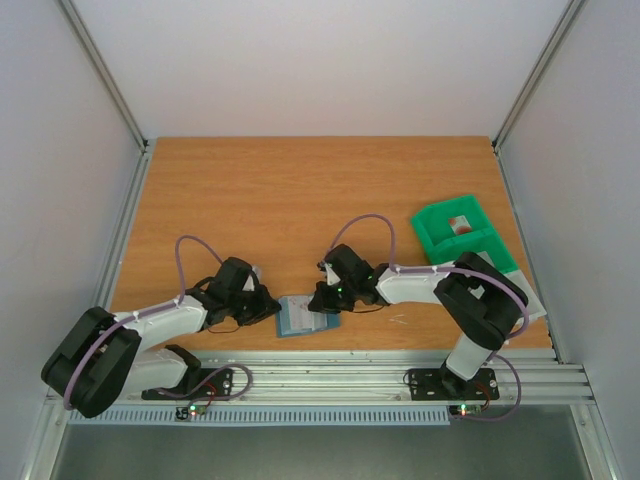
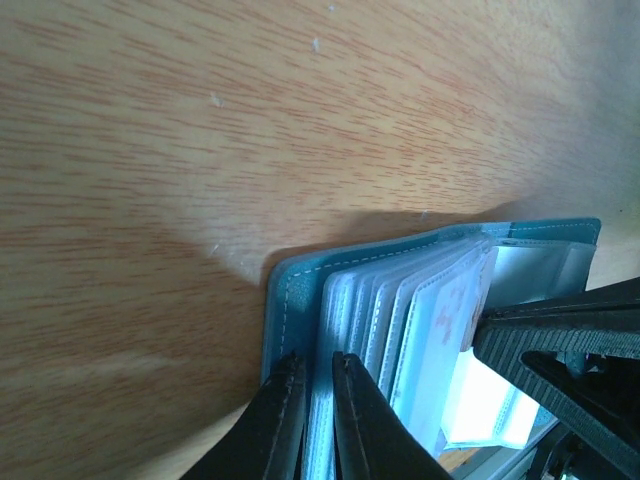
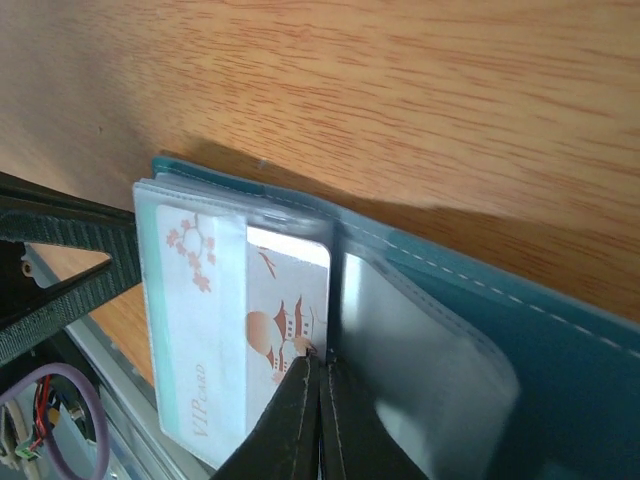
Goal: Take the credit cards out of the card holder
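I have just the edge of the pale card, half in its sleeve, in my right gripper, so next I open it, grip the exposed part (image 3: 288, 310) again and pull the card free.
The blue-grey card holder (image 1: 303, 318) lies open near the table's front edge, between both grippers. In the left wrist view, my left gripper (image 2: 318, 362) is shut on the holder's (image 2: 300, 275) left cover and some clear sleeves. In the right wrist view, my right gripper (image 3: 322, 357) is shut on the edge of a pale card (image 3: 285, 310) with an orange pagoda print. The card, marked VIP card, sits partly out of its clear sleeve (image 3: 195, 330). The holder's right panel (image 3: 520, 330) lies flat. A red card (image 1: 459, 224) lies in the green bin.
A green two-compartment bin (image 1: 470, 248) stands at the right of the table. The metal rail (image 1: 330, 375) runs along the front edge just in front of the holder. White walls enclose the table on three sides.
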`<state>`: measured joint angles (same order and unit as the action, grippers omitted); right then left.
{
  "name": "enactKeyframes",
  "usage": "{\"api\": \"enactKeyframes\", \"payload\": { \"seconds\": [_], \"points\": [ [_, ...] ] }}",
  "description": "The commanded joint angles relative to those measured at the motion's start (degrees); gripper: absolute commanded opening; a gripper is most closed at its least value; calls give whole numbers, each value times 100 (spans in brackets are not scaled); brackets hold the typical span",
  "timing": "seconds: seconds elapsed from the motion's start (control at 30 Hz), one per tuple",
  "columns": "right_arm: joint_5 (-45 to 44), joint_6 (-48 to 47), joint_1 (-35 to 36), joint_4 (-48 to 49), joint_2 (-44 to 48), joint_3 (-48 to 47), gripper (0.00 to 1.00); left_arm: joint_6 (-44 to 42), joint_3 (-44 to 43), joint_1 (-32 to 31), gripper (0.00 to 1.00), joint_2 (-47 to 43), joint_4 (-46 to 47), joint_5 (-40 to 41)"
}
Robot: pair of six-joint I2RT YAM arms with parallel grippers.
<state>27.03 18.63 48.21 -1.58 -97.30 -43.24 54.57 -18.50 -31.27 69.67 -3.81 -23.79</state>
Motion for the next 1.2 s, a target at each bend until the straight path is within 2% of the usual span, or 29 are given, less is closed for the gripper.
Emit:
{"api": "enactKeyframes", "payload": {
  "seconds": [0.0,0.13,0.3,0.43,0.7,1.03,1.17],
  "points": [
    [-37,35,-121,70,286,245,1,-108,141,-14,11,15,-125,385],
    [27,34,-136,131,344,309,1,-113,141,-18,11,-13,-71,382],
    [153,119,-135,338,153,257,19,-95,152,-15,11,-24,-80,376],
    [172,112,-136,396,69,213,24,-95,163,-20,11,-37,-88,368],
    [185,156,-136,454,-130,217,22,-79,197,-17,11,-94,-95,397],
    [-19,154,-207,496,356,472,2,-85,218,-12,11,-85,-137,432],
    [-242,27,-259,128,805,527,1,-78,182,-20,11,-85,-188,402]
  ]
}}
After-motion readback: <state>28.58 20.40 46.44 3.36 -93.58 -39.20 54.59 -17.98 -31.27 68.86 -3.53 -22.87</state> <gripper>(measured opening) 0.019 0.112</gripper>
